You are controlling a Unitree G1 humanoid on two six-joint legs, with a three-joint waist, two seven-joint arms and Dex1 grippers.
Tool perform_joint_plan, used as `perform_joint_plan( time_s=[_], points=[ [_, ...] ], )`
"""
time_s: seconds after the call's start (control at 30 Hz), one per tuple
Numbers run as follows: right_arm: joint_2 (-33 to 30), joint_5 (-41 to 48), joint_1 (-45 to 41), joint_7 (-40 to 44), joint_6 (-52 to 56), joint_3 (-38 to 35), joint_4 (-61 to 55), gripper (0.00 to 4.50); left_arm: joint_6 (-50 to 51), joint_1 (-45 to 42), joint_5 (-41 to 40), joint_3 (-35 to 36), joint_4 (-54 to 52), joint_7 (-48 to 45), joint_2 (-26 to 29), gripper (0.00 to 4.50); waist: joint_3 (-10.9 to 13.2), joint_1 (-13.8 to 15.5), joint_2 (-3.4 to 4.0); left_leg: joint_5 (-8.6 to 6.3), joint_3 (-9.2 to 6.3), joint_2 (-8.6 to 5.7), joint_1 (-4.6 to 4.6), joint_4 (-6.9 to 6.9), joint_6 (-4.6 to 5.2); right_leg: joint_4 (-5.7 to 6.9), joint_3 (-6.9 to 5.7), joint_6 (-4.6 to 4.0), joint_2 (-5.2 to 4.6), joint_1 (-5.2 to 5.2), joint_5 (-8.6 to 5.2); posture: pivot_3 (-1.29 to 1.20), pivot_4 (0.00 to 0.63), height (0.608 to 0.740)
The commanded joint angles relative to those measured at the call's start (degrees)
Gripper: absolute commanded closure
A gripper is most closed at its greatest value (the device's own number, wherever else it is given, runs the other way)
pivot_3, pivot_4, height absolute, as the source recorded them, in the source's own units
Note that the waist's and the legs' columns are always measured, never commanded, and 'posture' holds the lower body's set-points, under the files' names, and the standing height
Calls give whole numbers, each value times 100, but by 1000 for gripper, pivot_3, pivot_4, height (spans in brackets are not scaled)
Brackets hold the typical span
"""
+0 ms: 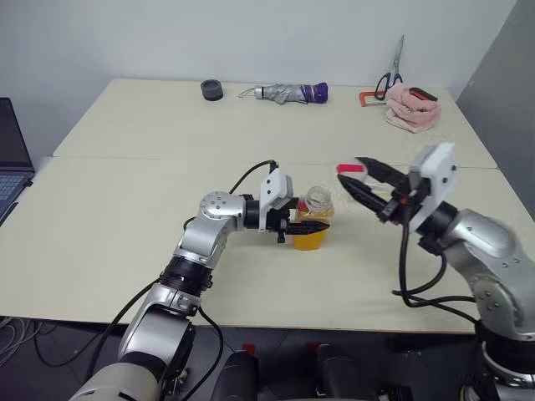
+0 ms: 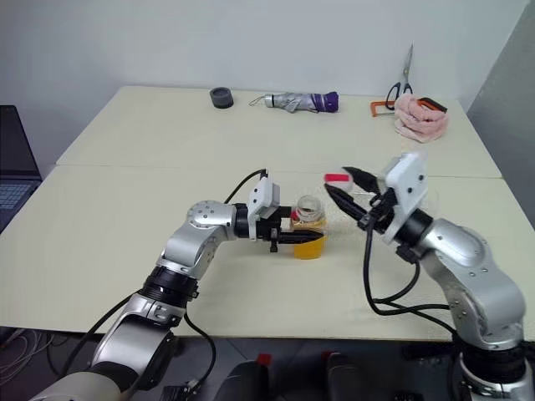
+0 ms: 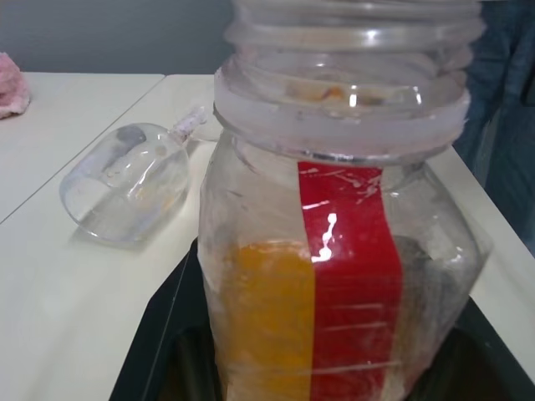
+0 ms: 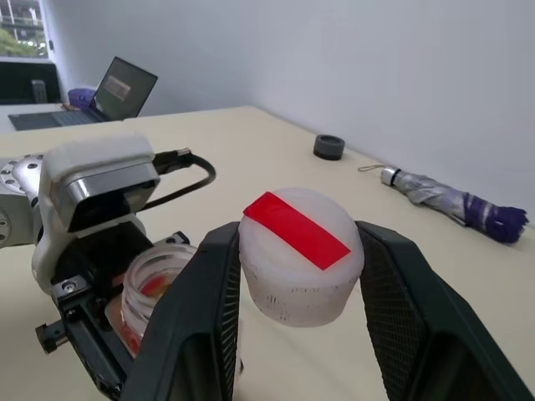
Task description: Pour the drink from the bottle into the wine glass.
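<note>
I will release the bottle, now upright at the table's middle, with my left gripper on the near tabletop [image 1: 196, 192] close to the seam, in line with the tape roll.
My left gripper [image 1: 306, 226] is shut on the bottle [image 1: 313, 219], which stands upright at the table's middle. The bottle's mouth is uncapped, and the orange drink [image 3: 267, 309] fills its lower part beside a red label strip. To the bottle's right and a little higher, my right gripper [image 1: 349, 170] is shut on the cap [image 4: 301, 251], which is white with a red strip across its top. The wine glass [image 3: 125, 188] lies on its side on the table beyond the bottle, its bowl clear and empty.
Along the far edge of the table [image 1: 125, 251] lie a black tape roll [image 1: 212, 89], a folded umbrella [image 1: 288, 93], scissors [image 1: 390, 77] and a pink cloth [image 1: 411, 109]. A laptop [image 1: 12, 159] sits at the far left. A seam crosses between the two tabletops.
</note>
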Motion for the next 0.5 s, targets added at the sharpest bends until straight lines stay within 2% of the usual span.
perform_joint_plan(
  time_s=[0.03, 0.2, 0.33, 0.5],
  points=[
    [-419, 264, 757, 172, 279, -682, -426, 2777, -129, -70, -137, 178, -251, 18, -22, 2613, 0, 4, 0, 0, 0, 0, 0, -1, 0, -1, 1, 0, 0, 0, 0, 0, 150, 740],
    [-385, -326, 2167, 76, -149, -838, -149, 2777, -137, -63, -157, 188, -230, -11, -12, 2613, -1, 2, 0, 0, 2, -2, 2, -1, 1, -3, 5, 1, 0, 5, 0, 0, 150, 740],
    [-173, -1171, 2638, -157, -890, -674, 749, 2777, -123, -105, -168, 212, -219, -42, -23, 2613, -1, -21, 0, 0, 9, -1, 13, 1, 0, 4, 12, 8, 3, 6, -4, 0, 150, 740],
    [22, -1653, 2883, -178, -1479, -616, 1707, 2777, -133, -108, -166, 228, -231, -52, -33, 2613, -1, -17, 2, 0, 9, 0, 12, 0, 0, 5, 12, 6, 6, 6, -3, 0, 150, 740]
  ],
)
